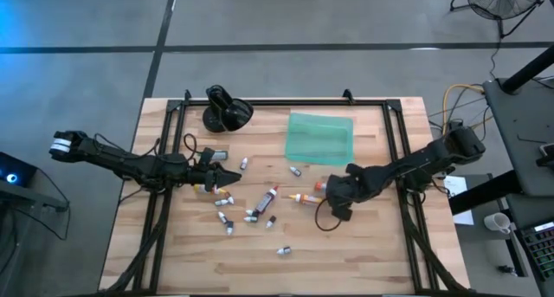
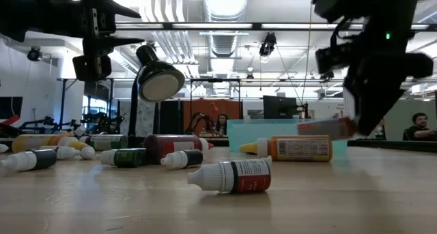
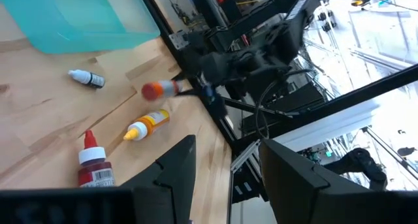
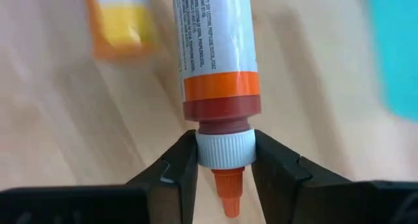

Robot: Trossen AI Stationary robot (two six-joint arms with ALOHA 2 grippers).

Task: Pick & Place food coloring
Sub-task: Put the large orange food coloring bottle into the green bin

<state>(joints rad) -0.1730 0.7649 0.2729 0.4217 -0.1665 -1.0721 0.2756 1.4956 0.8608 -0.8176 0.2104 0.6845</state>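
The orange-banded bottle will go down inside the teal tray, in its corner (image 1: 343, 144) closest to my right gripper.
Several small food coloring bottles (image 1: 251, 212) lie on their sides on the wooden table (image 1: 363, 262). My right gripper (image 4: 223, 149) is at mid-table, below the teal tray (image 1: 320, 138). It is shut on one bottle with an orange band and a white label (image 4: 215, 48). The same bottle (image 2: 326, 128) shows above the tabletop in the low view. My left gripper (image 3: 225, 145) hangs above the bottles at the left (image 1: 221, 177), pointing level toward the right arm. It is open, with nothing between its fingers. My right gripper pinches the bottle's white ribbed cap (image 4: 223, 144) between its two fingers, just behind the orange nozzle tip (image 4: 226, 192). The fingers come from above, pointing steeply down, and lie across the bottle. The bottle is lifted clear of the table and sticks out sideways, nearly level.
A glossy black rounded object (image 1: 227, 111) stands at the far left of the table. An orange-yellow bottle (image 2: 293, 149) lies on the table just below the held one. A red bottle (image 3: 91, 165) and a white bottle with a dark band (image 2: 232, 176) lie nearer. Black rails (image 1: 400, 150) border the table.
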